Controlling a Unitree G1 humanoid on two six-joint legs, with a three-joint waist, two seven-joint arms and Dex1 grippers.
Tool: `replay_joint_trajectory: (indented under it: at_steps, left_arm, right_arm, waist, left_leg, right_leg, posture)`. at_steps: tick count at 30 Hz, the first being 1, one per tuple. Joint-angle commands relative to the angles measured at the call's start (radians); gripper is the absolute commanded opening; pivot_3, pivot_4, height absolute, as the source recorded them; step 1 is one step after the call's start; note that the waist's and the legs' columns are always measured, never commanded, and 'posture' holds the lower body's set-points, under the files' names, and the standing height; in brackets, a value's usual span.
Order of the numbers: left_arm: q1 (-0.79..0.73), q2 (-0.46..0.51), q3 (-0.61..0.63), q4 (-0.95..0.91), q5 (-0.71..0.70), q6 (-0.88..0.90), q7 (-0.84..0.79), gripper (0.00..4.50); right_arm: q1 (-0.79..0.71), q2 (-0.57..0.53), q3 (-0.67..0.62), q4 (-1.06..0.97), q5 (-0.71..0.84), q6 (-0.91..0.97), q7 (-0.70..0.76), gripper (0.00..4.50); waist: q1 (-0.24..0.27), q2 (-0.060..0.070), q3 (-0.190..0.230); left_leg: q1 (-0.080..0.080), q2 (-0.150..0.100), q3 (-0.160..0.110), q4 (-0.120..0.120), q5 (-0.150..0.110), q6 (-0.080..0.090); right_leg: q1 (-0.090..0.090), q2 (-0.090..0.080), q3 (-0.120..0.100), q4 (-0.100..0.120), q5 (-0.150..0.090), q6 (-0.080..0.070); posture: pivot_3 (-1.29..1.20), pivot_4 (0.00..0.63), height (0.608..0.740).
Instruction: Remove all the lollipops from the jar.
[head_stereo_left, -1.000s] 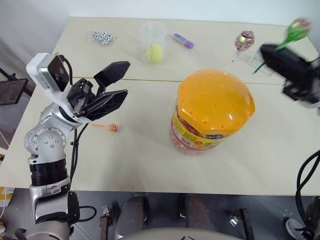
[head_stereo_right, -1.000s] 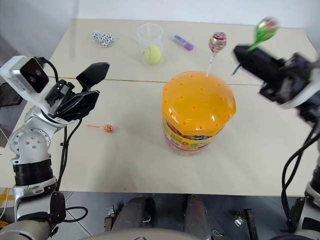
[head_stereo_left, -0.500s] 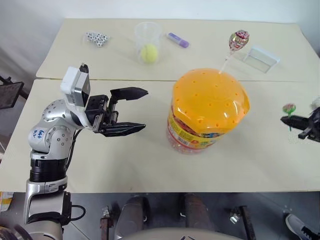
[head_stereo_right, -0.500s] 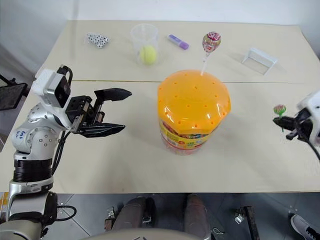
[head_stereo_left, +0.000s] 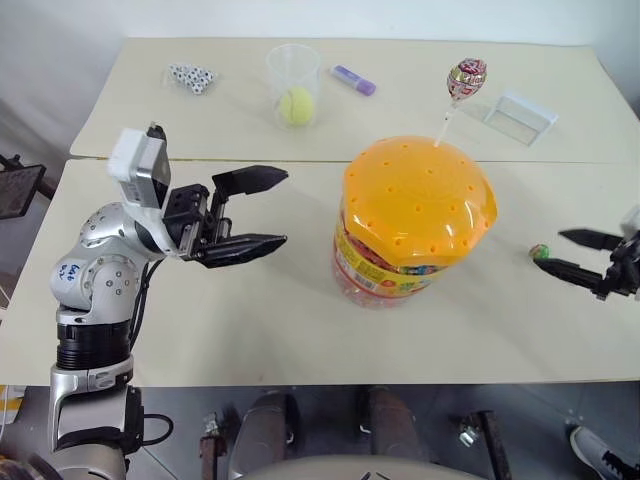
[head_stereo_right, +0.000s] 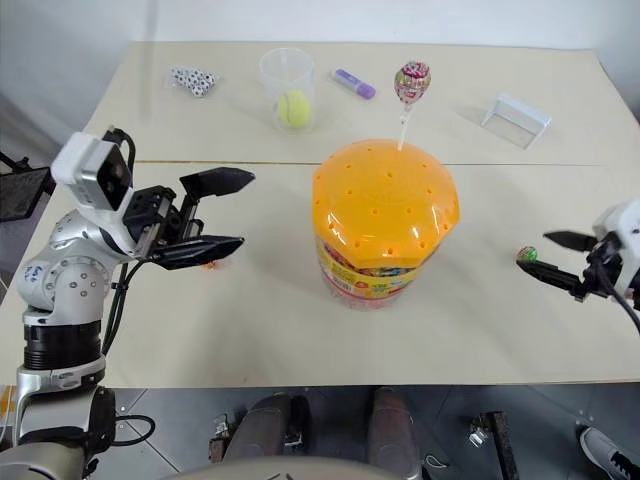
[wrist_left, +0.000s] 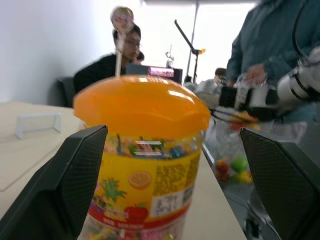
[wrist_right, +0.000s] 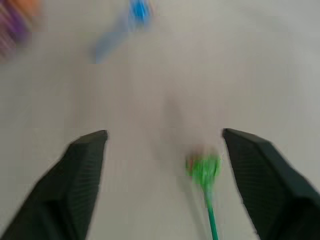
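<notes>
The robot's right gripper should next go to the pink-red lollipop's white stick (head_stereo_left: 446, 123), just above the jar's orange lid, and close there.
The jar (head_stereo_left: 415, 225), a clear tub with a domed orange lid, stands mid-table. A pink-red lollipop (head_stereo_left: 466, 77) stands upright in the lid's far side. A green lollipop (wrist_right: 203, 167) lies on the table right of the jar, between the spread fingers of my right gripper (head_stereo_left: 550, 249), which is open and not touching it. My left gripper (head_stereo_left: 286, 207) hovers open left of the jar, pointing at it, with nothing between its fingers. A bit of an orange lollipop (head_stereo_right: 208, 265) shows on the table under its lower finger.
At the back stand a clear cup (head_stereo_left: 294, 80) with a yellow-green ball, a purple marker (head_stereo_left: 351, 79), small dice-like pieces (head_stereo_left: 190, 76) and a clear box (head_stereo_left: 525, 115). A blurred blue thing (wrist_right: 137, 10) lies farther along the table. People (wrist_left: 270, 50) stand beyond the jar.
My right gripper has come down and to the right to table level, then opened and let go of the green lollipop, which now lies on the table. The left gripper has stayed open.
</notes>
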Motion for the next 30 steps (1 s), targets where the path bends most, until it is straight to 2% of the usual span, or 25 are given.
replay_joint_trajectory:
  at_steps: [1,4,6,11,18,21,30]
  left_arm:
    - [-0.005,-0.02,0.083,-0.019,-0.11,0.046,0.083,4.5]
    - [0.001,-0.034,0.107,-0.016,-0.149,0.068,0.123,4.5]
    - [0.003,-0.037,0.107,-0.019,-0.153,0.073,0.131,4.5]
    - [-0.004,-0.043,0.089,-0.021,-0.15,0.074,0.129,4.5]
    - [-0.008,-0.049,0.088,-0.031,-0.152,0.074,0.131,4.5]
    - [-0.005,-0.051,0.091,-0.038,-0.155,0.072,0.135,4.5]
    - [-0.003,-0.06,0.09,-0.048,-0.149,0.061,0.135,4.5]
  right_arm:
    - [-0.057,0.025,-0.135,-0.237,0.228,0.125,-0.045,4.06]
    - [-0.148,0.071,-0.12,-0.379,0.386,0.247,-0.144,4.06]
    - [-0.201,0.098,-0.084,-0.437,0.422,0.28,-0.184,4.06]
    - [-0.355,0.143,0.089,-0.492,0.421,0.36,-0.23,4.06]
    - [-0.472,0.184,0.201,-0.472,0.386,0.428,-0.274,4.06]
    - [-0.492,0.201,0.214,-0.458,0.376,0.437,-0.278,3.46]
    - [-0.498,0.206,0.194,-0.408,0.343,0.403,-0.234,0.36]
  waist:
    - [-0.002,0.0,0.0]
    - [-0.002,-0.001,0.0]
    - [-0.002,-0.001,0.0]
    - [0.01,-0.001,0.0]
    - [0.02,-0.001,0.0]
    - [0.018,-0.001,0.0]
    - [0.017,-0.002,-0.001]
  left_leg:
    - [0.0,0.0,-0.003,0.0,0.0,0.0]
    - [0.001,0.0,-0.009,0.0,0.0,0.0]
    - [0.001,0.0,-0.01,0.001,0.0,0.0]
    - [0.0,-0.001,-0.009,0.001,0.0,0.0]
    - [-0.002,-0.001,-0.003,0.001,0.0,0.0]
    - [-0.002,-0.001,-0.002,0.001,0.0,0.0]
    - [-0.002,-0.001,-0.001,0.001,0.0,0.0]
  right_leg:
    - [0.0,0.0,0.0,0.001,0.0,0.0]
    - [0.0,0.0,0.0,0.002,0.0,0.0]
    - [0.0,0.0,0.0,0.002,0.0,0.0]
    - [0.0,0.0,0.0,0.002,0.0,0.0]
    - [-0.001,0.0,-0.002,0.002,0.0,0.0]
    - [-0.001,0.0,-0.002,0.002,0.0,0.0]
    - [-0.001,0.0,-0.002,0.002,0.0,0.0]
  posture:
    - [0.0,0.15,0.74]
    - [0.0,0.15,0.74]
    - [0.0,0.15,0.74]
    - [0.0,0.15,0.74]
    - [0.0,0.15,0.74]
    - [0.0,0.15,0.74]
    - [0.0,0.15,0.74]
